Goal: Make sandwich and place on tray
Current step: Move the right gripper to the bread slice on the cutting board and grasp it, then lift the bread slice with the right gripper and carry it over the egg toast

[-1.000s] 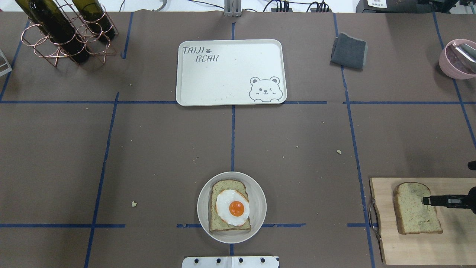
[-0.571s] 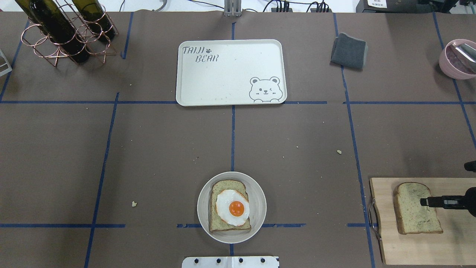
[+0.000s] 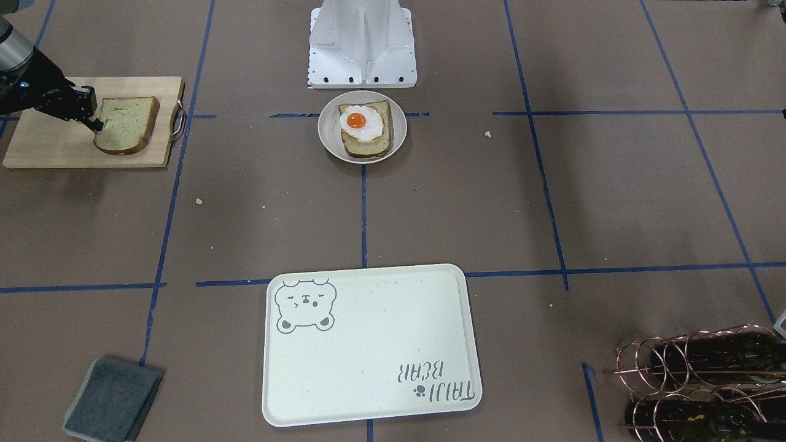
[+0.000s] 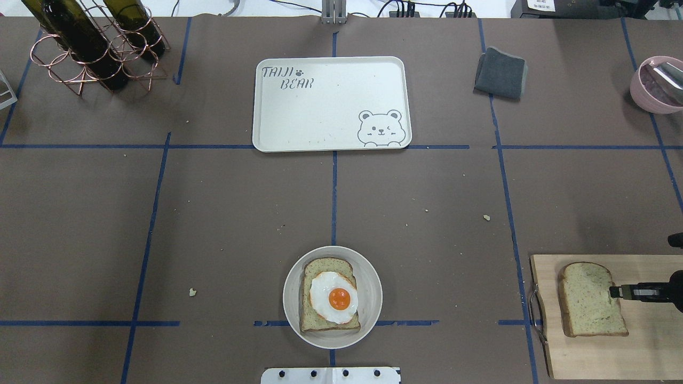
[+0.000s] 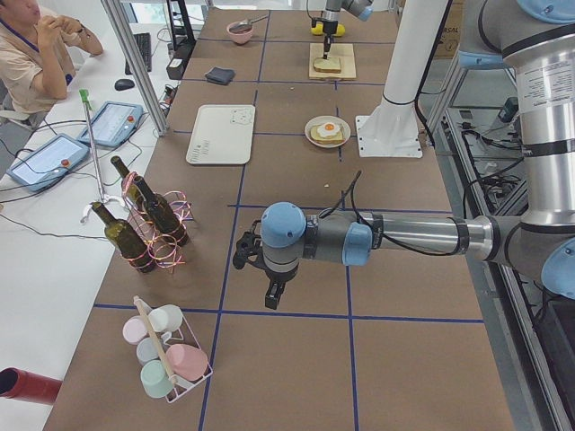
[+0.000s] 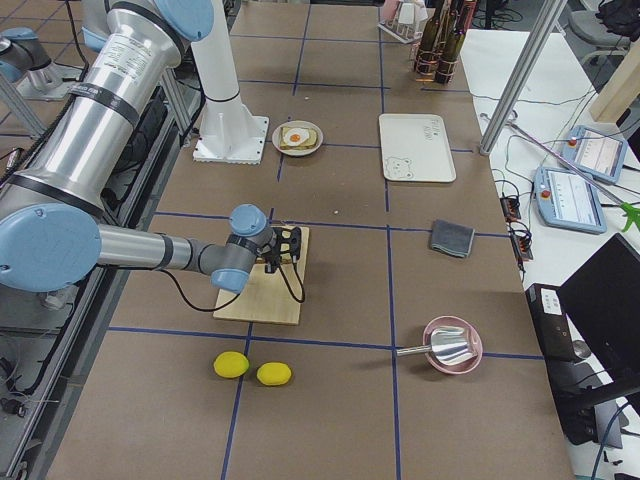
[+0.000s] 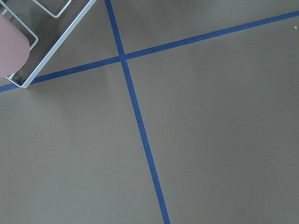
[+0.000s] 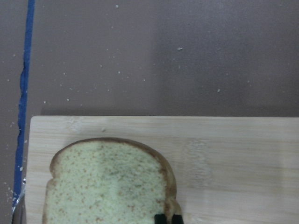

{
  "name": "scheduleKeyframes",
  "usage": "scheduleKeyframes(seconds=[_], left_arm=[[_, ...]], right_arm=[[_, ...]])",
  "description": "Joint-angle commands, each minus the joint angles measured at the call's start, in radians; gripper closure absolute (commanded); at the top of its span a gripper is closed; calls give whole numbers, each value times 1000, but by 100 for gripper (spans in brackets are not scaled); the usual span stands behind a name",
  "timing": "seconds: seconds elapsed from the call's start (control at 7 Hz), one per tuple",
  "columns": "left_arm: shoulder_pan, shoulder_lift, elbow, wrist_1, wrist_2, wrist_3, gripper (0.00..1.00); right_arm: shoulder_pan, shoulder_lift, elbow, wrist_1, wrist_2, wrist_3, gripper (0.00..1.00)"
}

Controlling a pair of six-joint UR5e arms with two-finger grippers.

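Observation:
The robot's right gripper needs to release the plain bread slice on top of the fried egg (image 3: 366, 123) on the off-white plate.
One bread slice (image 4: 320, 320) with a fried egg (image 4: 333, 297) on top lies on the round off-white plate (image 4: 374, 277) near the robot base. A second bread slice (image 4: 587, 304) lies on the wooden cutting board (image 4: 587, 357) at the right. My right gripper (image 4: 613, 292) is at that slice's right edge. In the right wrist view its tips (image 8: 168, 218) are shut on the crust of the slice (image 8: 103, 186). The cream bear tray (image 4: 331, 106) lies at the far middle with nothing on it. My left gripper (image 5: 269, 301) hovers over bare table far left; I cannot tell if it is open.
A grey folded cloth (image 4: 500, 72) lies right of the tray. A pink bowl (image 4: 653, 85) is at the far right and a copper rack with wine bottles (image 4: 90, 48) at the far left. Two yellow lemons (image 6: 253, 369) lie beyond the board, and a cup rack (image 5: 166, 355) near the left gripper.
The right gripper's tip stayed near the slice's right edge and closed there. The slice on the board shifted a little to the left.

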Motion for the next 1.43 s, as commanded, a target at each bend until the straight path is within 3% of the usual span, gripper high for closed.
scheduleKeyframes(seconds=[0.0,0.29,0.57,1.0,1.29], left_arm=[[0,1,0,0,0,0,0],[0,1,-2,0,0,0,0],[0,1,-2,0,0,-1,0],[0,1,-2,0,0,-1,0],[0,1,-2,0,0,0,0]], right_arm=[[6,-6,4,57,31,-2,100],[13,-19,79,104,91,24,100],[9,55,110,102,94,139,100],[1,332,119,28,78,314,100],[-29,559,119,-145,46,354,100]])
